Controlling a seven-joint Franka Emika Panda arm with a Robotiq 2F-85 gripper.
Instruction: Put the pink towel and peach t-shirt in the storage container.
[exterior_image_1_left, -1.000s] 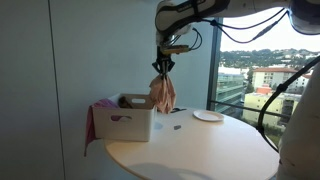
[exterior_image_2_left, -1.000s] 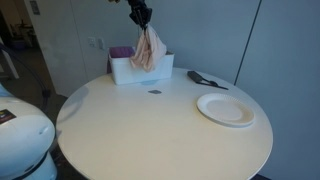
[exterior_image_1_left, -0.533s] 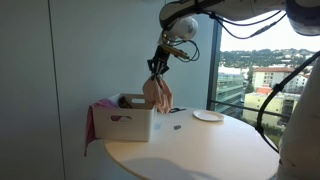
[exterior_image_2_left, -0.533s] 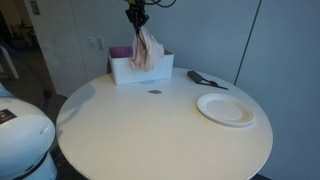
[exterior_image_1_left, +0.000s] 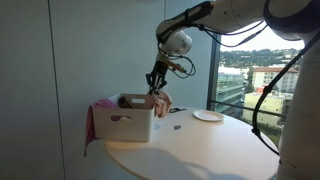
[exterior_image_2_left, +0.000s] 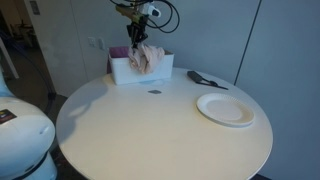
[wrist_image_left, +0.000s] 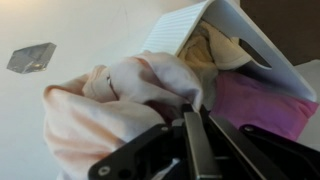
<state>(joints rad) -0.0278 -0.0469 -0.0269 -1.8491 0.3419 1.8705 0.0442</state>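
Observation:
The bulk of the peach t-shirt hangs outside the storage container's side, so my gripper needs to regrasp the t-shirt's fold at the storage container's edge (exterior_image_2_left: 147, 48) and bring the hanging part inside.
My gripper (exterior_image_1_left: 155, 86) (exterior_image_2_left: 135, 38) is shut on the peach t-shirt (exterior_image_1_left: 161, 100) (exterior_image_2_left: 147, 57), which hangs bunched over the edge of the white storage container (exterior_image_1_left: 125, 123) (exterior_image_2_left: 125, 72). In the wrist view the peach t-shirt (wrist_image_left: 110, 100) fills the left, clamped between the fingers (wrist_image_left: 190, 115), with the container's white wall (wrist_image_left: 215, 20) above. The pink towel (exterior_image_1_left: 90, 125) (exterior_image_2_left: 121, 52) (wrist_image_left: 255, 100) lies in the container and drapes over its side.
The container stands at the far edge of a round cream table (exterior_image_1_left: 200, 150) (exterior_image_2_left: 160, 130). A white plate (exterior_image_1_left: 207, 116) (exterior_image_2_left: 225, 108), a dark object (exterior_image_2_left: 205, 80) and a small dark item (exterior_image_2_left: 154, 92) lie on the table. A window is behind.
My gripper has moved down and toward the container with the peach t-shirt, which now rests bunched on the container's edge instead of hanging free.

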